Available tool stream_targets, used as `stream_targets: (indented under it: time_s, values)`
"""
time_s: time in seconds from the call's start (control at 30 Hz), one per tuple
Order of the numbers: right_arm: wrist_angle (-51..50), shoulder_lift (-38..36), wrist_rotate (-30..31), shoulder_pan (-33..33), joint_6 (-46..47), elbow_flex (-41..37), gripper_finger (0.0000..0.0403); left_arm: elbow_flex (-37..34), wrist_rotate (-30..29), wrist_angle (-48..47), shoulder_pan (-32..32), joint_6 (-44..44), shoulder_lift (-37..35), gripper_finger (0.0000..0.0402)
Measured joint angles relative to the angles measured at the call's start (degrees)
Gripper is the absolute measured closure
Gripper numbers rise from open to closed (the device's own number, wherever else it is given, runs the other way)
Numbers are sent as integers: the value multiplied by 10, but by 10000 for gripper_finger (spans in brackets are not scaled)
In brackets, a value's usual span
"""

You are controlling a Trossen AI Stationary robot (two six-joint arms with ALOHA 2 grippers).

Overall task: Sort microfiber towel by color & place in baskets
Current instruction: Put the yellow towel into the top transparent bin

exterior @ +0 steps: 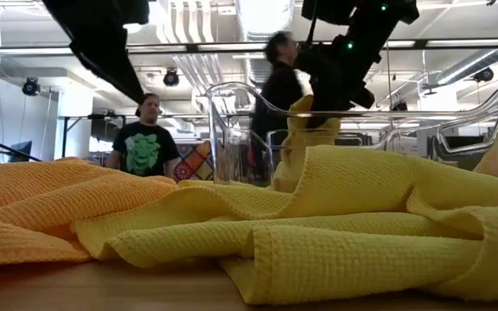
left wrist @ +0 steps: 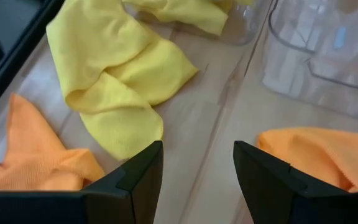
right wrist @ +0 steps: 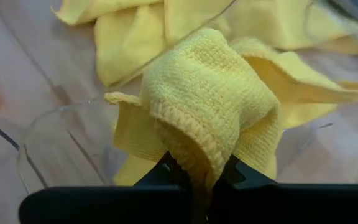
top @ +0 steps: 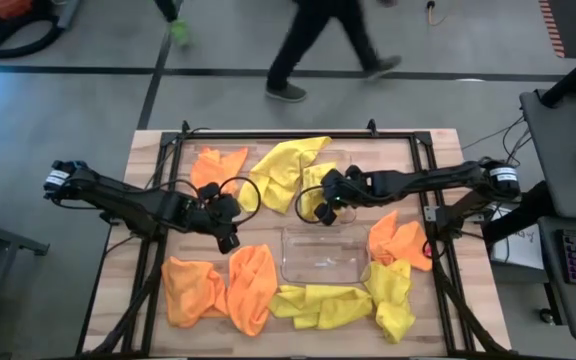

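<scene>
The yellow towel bunches above the far clear basket's rim; my right gripper will open, grab the towel's fold (right wrist: 133, 124) beside the basket's rim and push it inside.
My right gripper (top: 326, 197) is shut on a yellow towel (top: 312, 205) and holds it over the far clear basket (top: 352, 158), whose rim (right wrist: 39, 121) shows beneath the cloth. More yellow towels (top: 286, 165) drape over that basket's far-left corner. A second clear basket (top: 288, 252) stands at the table's middle, toward the near edge. My left gripper (top: 230, 238) hovers open over bare wood left of this basket, between an orange towel (left wrist: 309, 152) and a yellow towel (left wrist: 120, 87). Orange towels (top: 218, 290) and yellow towels (top: 328, 305) lie along the near edge. My right gripper (right wrist: 197, 173) pinches a bunched fold (right wrist: 194, 149) of the yellow towel between its two fingers; several layers pass between them. The cloth humps up ahead of the fingers. In the low view it hangs below the gripper (exterior: 305, 130), lifted over the basket.
An orange towel (top: 218, 165) lies at the far left, another orange one (top: 400, 240) at the right, and a yellow one (top: 393, 295) at the near right. A black frame (top: 268, 135) borders the table. People (top: 318, 45) pass beyond the far edge.
</scene>
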Motion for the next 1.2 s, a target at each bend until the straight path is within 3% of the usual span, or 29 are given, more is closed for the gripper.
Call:
stream_targets:
  time_s: [0.33, 0.57, 0.83, 1.2]
  values:
    - [5, 66, 0, -2, 13, 0, 383, -15, 0, 0, -8, -29, 0, 222]
    - [22, 73, 1, -2, 13, 0, 296, -16, 0, 0, -11, -32, 0, 222]
    - [23, 26, -1, -2, 13, 0, 217, -16, 0, 0, -11, -32, 0, 222]
    - [25, -69, 0, -2, -22, 0, 207, -16, 0, 0, -11, -32, 0, 222]
